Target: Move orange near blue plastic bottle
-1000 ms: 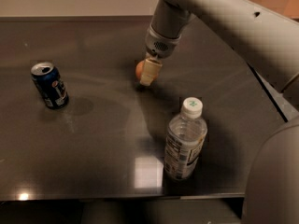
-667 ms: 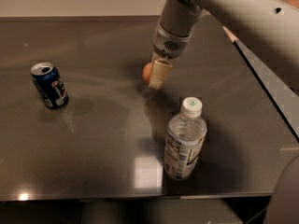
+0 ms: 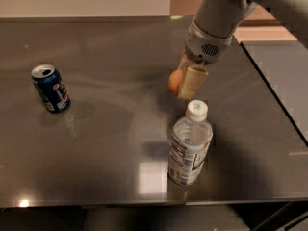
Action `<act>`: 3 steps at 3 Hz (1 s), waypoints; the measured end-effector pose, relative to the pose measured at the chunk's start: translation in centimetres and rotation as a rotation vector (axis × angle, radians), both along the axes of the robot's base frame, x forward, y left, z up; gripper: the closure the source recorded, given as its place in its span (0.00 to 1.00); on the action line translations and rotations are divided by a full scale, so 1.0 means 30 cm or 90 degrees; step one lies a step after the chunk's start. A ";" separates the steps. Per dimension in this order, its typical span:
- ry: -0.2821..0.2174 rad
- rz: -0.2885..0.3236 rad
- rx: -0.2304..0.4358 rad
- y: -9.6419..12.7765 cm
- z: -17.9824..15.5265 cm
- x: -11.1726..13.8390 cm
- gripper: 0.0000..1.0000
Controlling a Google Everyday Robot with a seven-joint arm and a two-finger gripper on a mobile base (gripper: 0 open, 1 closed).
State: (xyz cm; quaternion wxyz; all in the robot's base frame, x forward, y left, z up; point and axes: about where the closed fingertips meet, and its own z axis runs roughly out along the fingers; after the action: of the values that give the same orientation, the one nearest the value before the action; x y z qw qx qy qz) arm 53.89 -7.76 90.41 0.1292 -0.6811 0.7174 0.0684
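Next, my gripper releases the orange on the table (image 3: 214,115) close behind the clear plastic bottle, toward the grey surface. The orange is now just behind the bottle's cap.
The orange (image 3: 174,81) is small and round, held between the cream fingers (image 3: 192,82) of my gripper (image 3: 184,83). The gripper is shut on it and hangs just behind and above the bottle's cap. The orange is held up clear of the table. The plastic bottle (image 3: 189,145) stands upright near the table's front edge, clear with a white cap and blue-white label. My grey arm reaches in from the upper right.
A dark blue soda can (image 3: 50,88) stands open at the left of the steel table (image 3: 110,129). The table's right edge runs close to the arm, with a grey floor or surface (image 3: 284,81) beyond it.
My gripper has carried the orange to the right and toward the front, closer to the bottle. The bottle and the can have not moved.
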 end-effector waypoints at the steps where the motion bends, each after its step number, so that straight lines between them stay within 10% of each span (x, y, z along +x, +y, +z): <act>1: 0.014 0.011 0.021 -0.086 0.001 -0.101 1.00; 3: 0.047 0.057 0.061 -0.189 -0.057 -0.248 1.00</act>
State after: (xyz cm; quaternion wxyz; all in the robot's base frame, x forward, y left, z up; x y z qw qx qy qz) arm 46.44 -13.41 88.70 0.1319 -0.7026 0.6863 0.1340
